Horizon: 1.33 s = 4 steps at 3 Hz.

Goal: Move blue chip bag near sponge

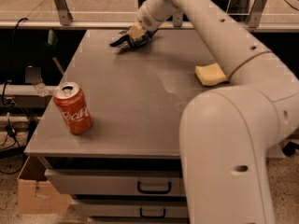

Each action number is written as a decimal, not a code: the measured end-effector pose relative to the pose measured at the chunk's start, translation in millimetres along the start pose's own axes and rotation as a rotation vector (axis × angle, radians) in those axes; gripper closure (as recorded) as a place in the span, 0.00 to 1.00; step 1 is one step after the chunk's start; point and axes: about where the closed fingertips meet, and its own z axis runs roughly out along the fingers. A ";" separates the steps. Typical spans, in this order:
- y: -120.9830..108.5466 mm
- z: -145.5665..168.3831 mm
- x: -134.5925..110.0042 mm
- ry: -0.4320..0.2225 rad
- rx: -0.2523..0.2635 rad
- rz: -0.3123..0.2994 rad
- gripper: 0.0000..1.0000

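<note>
Next, I release the blue chip bag on the grey table [183, 59] just beside the sponge's far corner.
The blue chip bag [125, 39] is a crumpled, shiny dark-blue foil bag at the far middle of the grey table [126, 97]. My gripper [136, 33] is at the bag, down on its right part, with the cream arm reaching in from the right. The pale yellow sponge [211, 73] lies on the right side of the table, partly next to my arm, well apart from the bag.
A red soda can [73, 108] stands upright near the table's front left corner. Drawers [117, 185] sit under the table front. A cardboard box [35, 195] is on the floor at the lower left. My large arm covers the table's right front.
</note>
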 end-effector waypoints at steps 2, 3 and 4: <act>1.8 -60.6 82.5 0.100 0.055 0.068 1.00; 22.1 -83.7 118.7 0.142 0.062 0.129 1.00; 42.3 -104.6 142.2 0.171 0.072 0.188 1.00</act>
